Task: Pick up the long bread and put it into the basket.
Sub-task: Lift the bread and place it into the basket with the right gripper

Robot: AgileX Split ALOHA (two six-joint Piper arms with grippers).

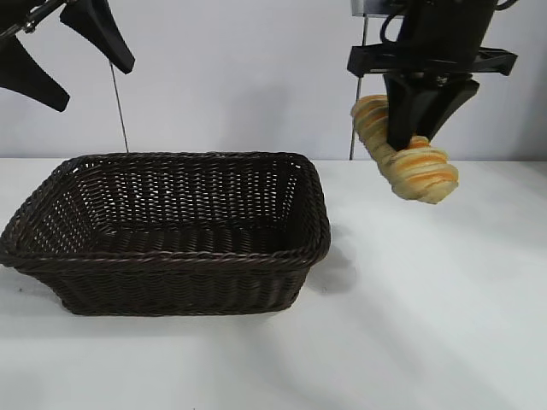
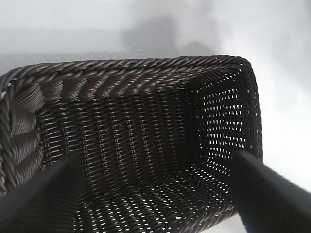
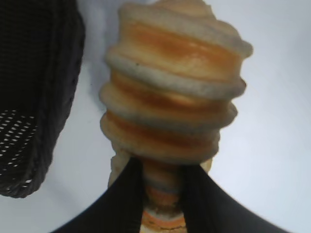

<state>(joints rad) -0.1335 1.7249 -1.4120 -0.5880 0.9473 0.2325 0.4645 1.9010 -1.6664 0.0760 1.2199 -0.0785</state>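
Note:
The long bread will lie inside the basket's half nearer the robot's right gripper [image 1: 234, 222] after that gripper releases it. The bread now hangs in the air beside the basket.
The long bread [image 1: 419, 169], a golden-yellow ridged loaf, hangs in the air to the right of the basket [image 1: 171, 256], tilted with its near end lower. My right gripper [image 1: 416, 137] is shut on the loaf's middle from above. In the right wrist view the bread [image 3: 172, 87] fills the centre, both dark fingers [image 3: 127, 194] pinch it, and the basket's corner [image 3: 34, 97] lies off to one side. The dark brown wicker basket stands at the left of the table. My left gripper [image 1: 60, 60] hovers open above the basket's far left corner; its wrist view looks into the basket [image 2: 146, 136].
White table surface [image 1: 427, 325] extends to the right of and in front of the basket. A thin vertical rod [image 1: 119, 107] stands behind the basket, and another post [image 1: 355, 111] rises behind the bread against the pale wall.

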